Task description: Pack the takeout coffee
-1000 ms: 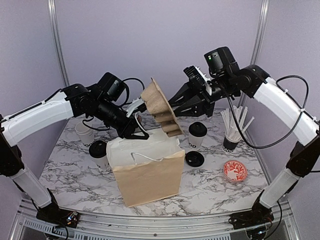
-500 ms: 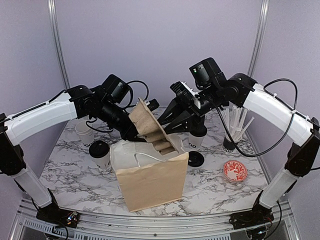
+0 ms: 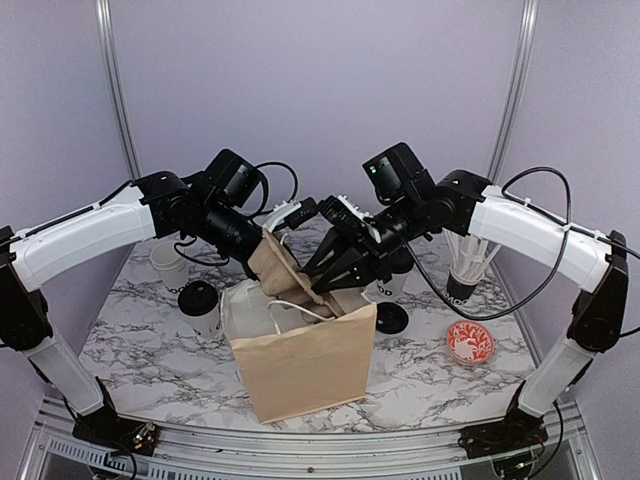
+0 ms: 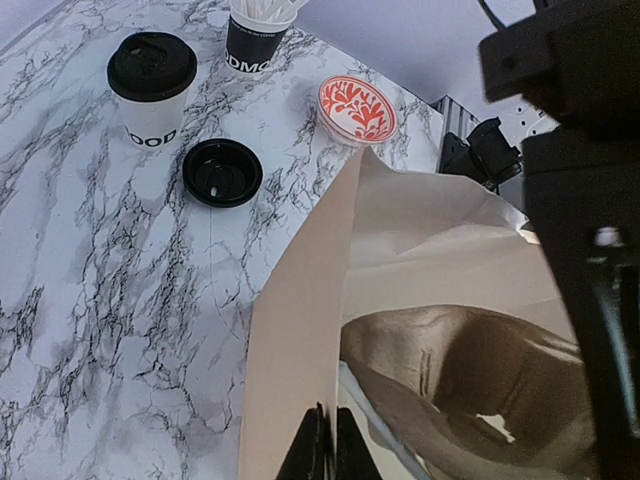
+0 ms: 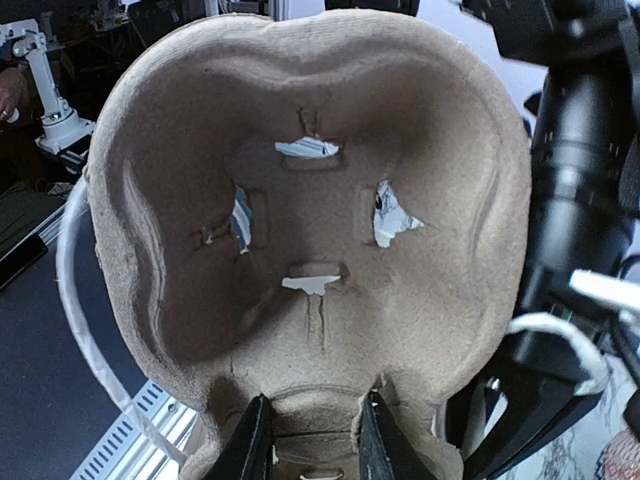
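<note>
I should use my right gripper to set the brown pulp cup carrier down flat and let go of it on the bottom inside the open brown paper bag (image 3: 316,352).
A brown paper bag (image 3: 300,365) stands open at the table's middle. My left gripper (image 3: 268,252) is shut on the bag's rear rim, seen close in the left wrist view (image 4: 328,445) on the bag's edge (image 4: 300,330). My right gripper (image 3: 325,283) is shut on a brown pulp cup carrier (image 5: 320,200), tilted and partly down inside the bag (image 3: 290,278). One lidded white coffee cup (image 3: 200,305) stands left of the bag, a lidless one (image 3: 168,268) behind it. Another lidded cup (image 4: 152,85) stands right of the bag, mostly hidden behind my right gripper in the top view.
A loose black lid (image 3: 390,318) lies right of the bag. A dark cup of white sticks (image 3: 462,278) and a small red-patterned bowl (image 3: 470,342) sit at the right. Metal frame posts stand at the back corners.
My right gripper has come down and to the left, carrying the carrier from above the bag into its opening. My left gripper has stayed at the bag's rim.
</note>
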Robot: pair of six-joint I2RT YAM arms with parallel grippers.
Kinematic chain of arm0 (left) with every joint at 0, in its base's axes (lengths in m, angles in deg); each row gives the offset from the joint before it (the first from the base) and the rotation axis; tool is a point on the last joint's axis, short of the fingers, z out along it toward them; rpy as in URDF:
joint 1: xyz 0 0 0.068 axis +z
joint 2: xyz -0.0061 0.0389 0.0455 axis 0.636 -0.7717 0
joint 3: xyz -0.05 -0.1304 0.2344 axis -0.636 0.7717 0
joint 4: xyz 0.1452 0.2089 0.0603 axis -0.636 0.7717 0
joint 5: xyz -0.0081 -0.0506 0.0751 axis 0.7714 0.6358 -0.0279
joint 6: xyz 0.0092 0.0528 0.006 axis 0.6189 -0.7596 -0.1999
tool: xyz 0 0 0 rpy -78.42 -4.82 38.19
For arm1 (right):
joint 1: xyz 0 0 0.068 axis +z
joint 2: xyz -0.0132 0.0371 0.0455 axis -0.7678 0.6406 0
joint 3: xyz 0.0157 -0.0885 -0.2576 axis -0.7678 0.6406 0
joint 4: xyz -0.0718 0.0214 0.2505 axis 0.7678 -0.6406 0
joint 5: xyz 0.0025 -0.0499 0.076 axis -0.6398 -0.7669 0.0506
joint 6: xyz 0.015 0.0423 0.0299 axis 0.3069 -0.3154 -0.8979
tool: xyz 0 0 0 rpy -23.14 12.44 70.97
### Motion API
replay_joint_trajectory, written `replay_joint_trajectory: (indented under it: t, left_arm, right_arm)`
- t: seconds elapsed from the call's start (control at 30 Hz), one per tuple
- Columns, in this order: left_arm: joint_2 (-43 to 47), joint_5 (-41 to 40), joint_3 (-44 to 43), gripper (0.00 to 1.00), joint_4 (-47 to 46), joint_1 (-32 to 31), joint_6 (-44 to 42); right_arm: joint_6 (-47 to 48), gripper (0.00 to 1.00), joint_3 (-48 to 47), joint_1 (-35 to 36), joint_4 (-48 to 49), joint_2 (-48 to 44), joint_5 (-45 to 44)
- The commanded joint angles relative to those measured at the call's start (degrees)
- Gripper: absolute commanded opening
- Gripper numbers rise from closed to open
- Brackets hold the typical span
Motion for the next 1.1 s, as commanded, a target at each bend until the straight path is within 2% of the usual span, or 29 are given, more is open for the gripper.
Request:
replay_joint_trajectory:
  t: [0.0, 0.07, 0.33, 0.57, 0.83, 1.07]
  left_arm:
    - [0.4, -1.5, -0.5, 0.07, -0.9, -0.2, 2.6]
    - [0.9, -2.5, -0.4, 0.11, -0.9, 0.0, 3.4]
    - [4.2, -11.9, -1.2, 0.43, -1.9, 1.7, 9.5]
    - [12.0, -17.0, -1.4, 0.64, -6.7, 2.0, 11.6]
    - [17.7, -15.8, 0.0, 0.71, -8.4, 2.0, 12.1]
    - [17.4, -15.2, 5.0, 0.69, -10.1, 2.0, 14.6]
  right_arm:
    - [-3.2, 0.16, 3.4, 0.6, 4.1, -3.7, -5.2]
    - [-3.5, 0.16, 4.3, 0.7, 3.7, -4.4, -7.3]
    - [-4.7, 0.16, 6.4, 2.5, 2.6, -5.4, -13.7]
    - [-5.6, 0.16, 5.8, 5.6, 1.1, -4.6, -21.4]
    - [-10.8, 0.16, 2.0, 5.9, -0.1, -0.8, -28.5]
    - [-11.9, 0.16, 0.1, 5.9, -0.2, 0.5, -28.2]
